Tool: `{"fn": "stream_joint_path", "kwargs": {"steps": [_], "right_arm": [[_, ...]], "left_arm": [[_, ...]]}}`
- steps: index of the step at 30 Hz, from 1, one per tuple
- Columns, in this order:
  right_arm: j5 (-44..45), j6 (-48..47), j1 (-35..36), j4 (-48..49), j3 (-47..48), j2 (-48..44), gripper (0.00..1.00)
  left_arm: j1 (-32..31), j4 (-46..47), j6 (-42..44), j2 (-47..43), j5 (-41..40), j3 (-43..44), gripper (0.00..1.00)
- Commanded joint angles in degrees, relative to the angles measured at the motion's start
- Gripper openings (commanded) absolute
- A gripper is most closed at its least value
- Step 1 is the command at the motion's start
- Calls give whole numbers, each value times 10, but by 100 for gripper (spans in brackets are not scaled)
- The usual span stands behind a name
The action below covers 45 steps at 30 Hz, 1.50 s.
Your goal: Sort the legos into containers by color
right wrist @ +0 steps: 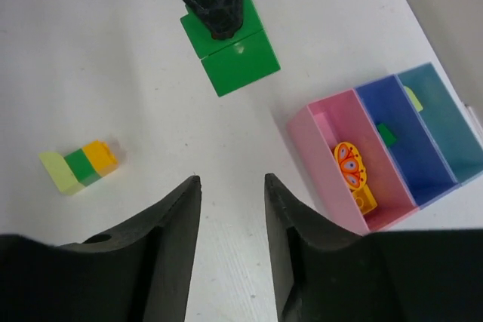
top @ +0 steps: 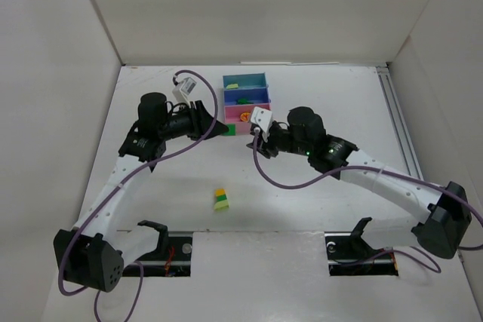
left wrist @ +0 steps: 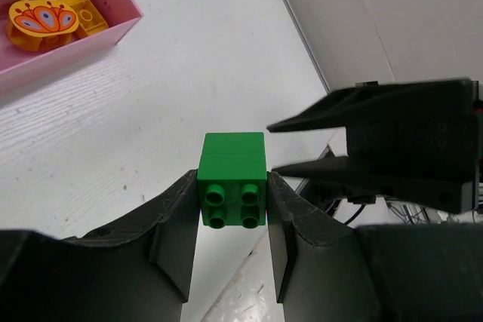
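Note:
I can see the dark green legos in my left gripper are stuck together, so I will first grab the free outer lego (right wrist: 241,64) with my right gripper and pull it off.
My left gripper (left wrist: 232,201) is shut on a dark green lego (left wrist: 232,186) and holds it above the table, just left of the pink tray (top: 231,130). The same lego shows in the right wrist view (right wrist: 232,54) between the left fingers. My right gripper (right wrist: 232,186) is open and empty, facing the left one (top: 224,130). A stack of yellow, dark green and light green legos (top: 220,200) lies on the table in front. The joined trays hold legos: teal (top: 245,81) a light green one, blue (top: 247,96) a dark green one, pink (right wrist: 326,137) orange and yellow ones (right wrist: 351,167).
White walls enclose the table on the left, back and right. A rail (top: 396,122) runs along the right edge. Purple cables loop from both arms over the table (top: 287,179).

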Motion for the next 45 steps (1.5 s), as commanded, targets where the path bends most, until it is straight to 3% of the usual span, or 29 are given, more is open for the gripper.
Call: {"fn": "stream_joint_path", "kwargs": {"steps": [1,3,5,19,20,24,28,32,37,41,45], "right_arm": [[-29,-10,0,9,44,23,47],[-59,-25,0,9,59,34,60],[-65,-30,0,3,82,53,64],[-133,-56,0,3,139,103,67],[-140,-61,0,3,144,103,65],[-145,-61,0,-2,144,108,28],[-140,-66,0,-2,128,98,8],[-93,-66,0,-8,97,81,0],[-17,-42,-21,-34,39,50,0],[-11,-9,-57,-29,1,29,0],[34,20,-68,-29,11,27,0]], "left_arm": [[1,28,7,4,27,26,10],[1,34,7,4,54,26,10],[1,39,7,9,69,26,10],[1,62,2,14,112,21,11],[1,62,2,14,113,21,11],[1,62,2,14,113,21,11],[1,62,2,14,107,21,11],[7,44,-4,14,76,21,5],[28,5,12,2,31,40,5],[57,-1,18,-10,26,40,5],[57,-33,12,1,-65,59,5]]}}
